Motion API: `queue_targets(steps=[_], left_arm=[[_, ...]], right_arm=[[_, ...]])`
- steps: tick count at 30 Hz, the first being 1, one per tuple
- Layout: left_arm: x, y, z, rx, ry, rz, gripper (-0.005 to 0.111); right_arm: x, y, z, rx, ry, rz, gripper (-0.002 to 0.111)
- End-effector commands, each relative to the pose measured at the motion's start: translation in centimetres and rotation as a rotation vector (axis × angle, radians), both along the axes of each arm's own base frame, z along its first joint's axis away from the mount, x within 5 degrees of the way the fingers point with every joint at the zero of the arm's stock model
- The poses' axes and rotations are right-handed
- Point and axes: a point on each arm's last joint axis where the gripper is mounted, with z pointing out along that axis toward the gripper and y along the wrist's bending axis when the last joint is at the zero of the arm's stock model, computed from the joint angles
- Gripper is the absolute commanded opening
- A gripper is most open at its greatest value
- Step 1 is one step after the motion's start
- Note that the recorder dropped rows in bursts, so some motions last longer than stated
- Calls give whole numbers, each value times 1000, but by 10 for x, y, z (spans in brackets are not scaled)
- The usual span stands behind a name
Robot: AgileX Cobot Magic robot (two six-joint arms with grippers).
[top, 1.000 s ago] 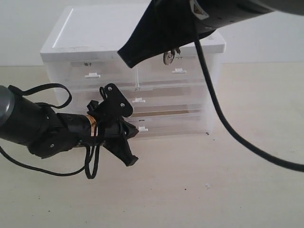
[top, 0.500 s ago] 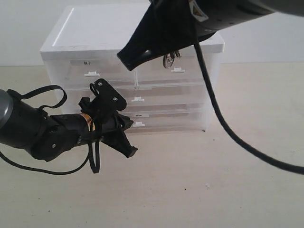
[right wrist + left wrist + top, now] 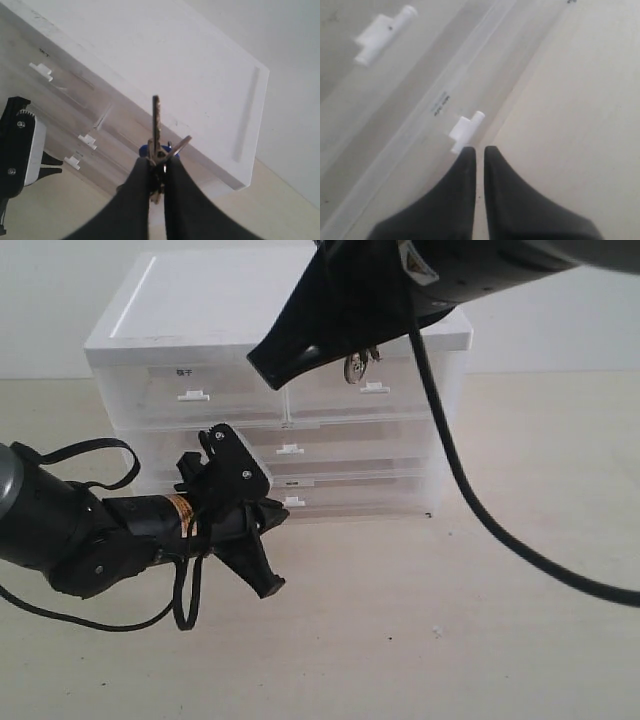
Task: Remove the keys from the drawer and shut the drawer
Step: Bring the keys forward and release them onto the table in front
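I will use my right gripper to put the keys, now hanging in front of the cabinet's top, down on the pale table (image 3: 273, 597) (image 3: 31, 217) in front of the drawer's white tab handle.
The keys (image 3: 356, 362) hang from my right gripper (image 3: 345, 340), which is shut on them in the air in front of the cabinet's white top. In the right wrist view the silver keys (image 3: 157, 125) and their blue fob (image 3: 145, 149) stick out between the fingers of that gripper (image 3: 156, 160). The drawer (image 3: 360, 495), the lowest translucent tier, sits flush with the tiers above it. My left gripper (image 3: 278, 510) is shut and empty, and its tips (image 3: 479, 150) sit just short of the drawer's white tab handle (image 3: 466, 130).
The white-topped cabinet (image 3: 210, 305) stands at the back of a pale table. Its middle drawer (image 3: 291, 449) and two half-width top drawers (image 3: 194, 396) are pushed in. A black cable (image 3: 470, 500) from the right arm loops down over the table on the right.
The lowest drawer, sticking out a second ago, has been pushed in flush. My left gripper followed it in, then drew back slightly. The right gripper holds still with the keys.
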Motion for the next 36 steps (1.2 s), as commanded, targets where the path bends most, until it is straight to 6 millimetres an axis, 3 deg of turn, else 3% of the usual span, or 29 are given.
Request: queue_targets(steps=[1,8,13,19,28,36], left_arm=[[9,-2,0,13,-6,18,5],[17,5,3,2,-45,147,5],[16,5,7,-1,-39,146,5],[-20,-2,42,-74,-153,32,5],[-65,27,79,-260,-222,84,5],[-115,60,108,-484,-317,132,5]], right_arm=[[-1,-3,5,3,-17,0,0],[-1,-3,5,3,-17,0,0],[-1,-4,4,5,-7,-9,0],[-2,-4,2,2,19,-9,0],[-8,-1,-7,32,136,14,0],[-14,2,-52,19,216,62,0]])
